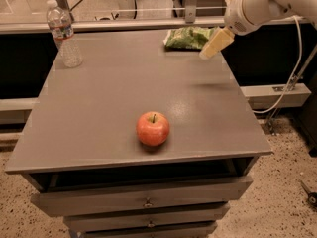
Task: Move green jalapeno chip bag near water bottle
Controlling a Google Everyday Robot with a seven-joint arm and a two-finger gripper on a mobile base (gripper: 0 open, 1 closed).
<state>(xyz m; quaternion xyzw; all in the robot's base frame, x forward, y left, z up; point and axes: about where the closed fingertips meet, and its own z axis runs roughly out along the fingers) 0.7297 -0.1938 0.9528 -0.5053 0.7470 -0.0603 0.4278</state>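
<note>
My gripper will grab the end (207, 37) of the green jalapeno chip bag that is farthest from the water bottle.
The green jalapeno chip bag (190, 36) lies flat at the far right corner of the grey table (109, 98). The water bottle (63, 33) stands upright at the far left corner, clear with a white cap and a red-and-white label. My gripper (215, 43), pale yellow, hangs from the white arm coming in from the upper right. It is above the table's right side, just right of the bag's near edge, and holds nothing that I can see.
A red apple (153, 128) sits near the table's front middle. Drawers (143, 202) are below the tabletop. A white cable (292, 78) hangs to the right of the table. A rail and glass run behind the table's far edge.
</note>
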